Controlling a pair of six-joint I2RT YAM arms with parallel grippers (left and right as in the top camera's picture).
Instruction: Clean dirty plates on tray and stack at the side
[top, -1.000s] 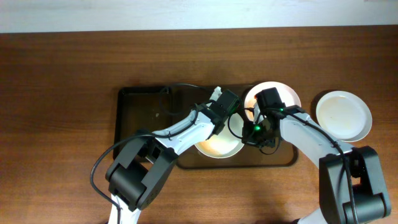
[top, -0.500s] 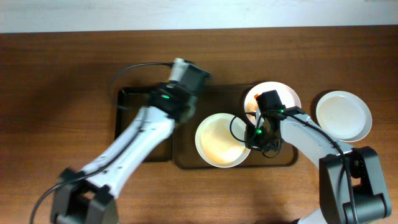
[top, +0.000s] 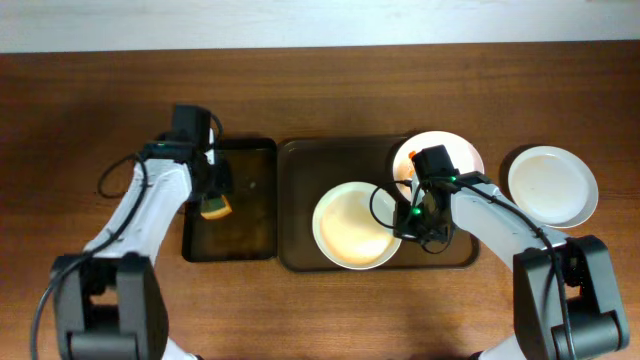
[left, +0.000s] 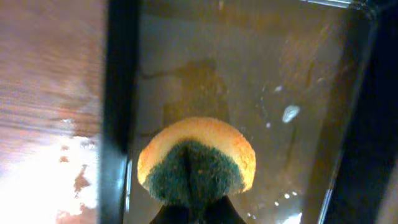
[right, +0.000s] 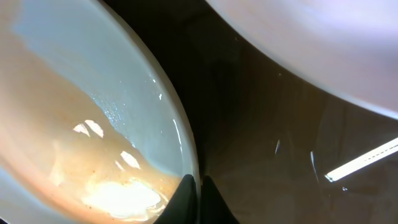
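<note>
My right gripper needs to let go of the white plate on top of the plate (top: 552, 185) lying on the bare wooden table.
A white plate (top: 352, 226) lies on the brown tray (top: 300, 190); its rim is pinched by my right gripper (top: 410, 222), as the right wrist view shows, with the gripper (right: 198, 186) shut on the plate (right: 81, 118). A second plate (top: 452, 152) with an orange smear sits at the tray's back right, partly under my right arm, and also shows in the right wrist view (right: 323, 43). A third plate (top: 552, 185) lies on the table to the right. My left gripper (top: 212, 196) is shut on a yellow-green sponge (top: 216, 210) (left: 196, 163) over the black tray.
The smaller black tray (top: 250, 215) lies left of the brown tray, its wet floor (left: 249, 93) showing under the sponge. Bare wooden table (top: 100, 100) surrounds both trays. The brown tray's floor (right: 267, 143) shows between the two plates.
My left arm has swung from over the plate on the brown tray to the left, carrying the sponge to the black tray. The right arm and the other two plates have hardly moved, but the plate in my right gripper has shifted a little to the front.
</note>
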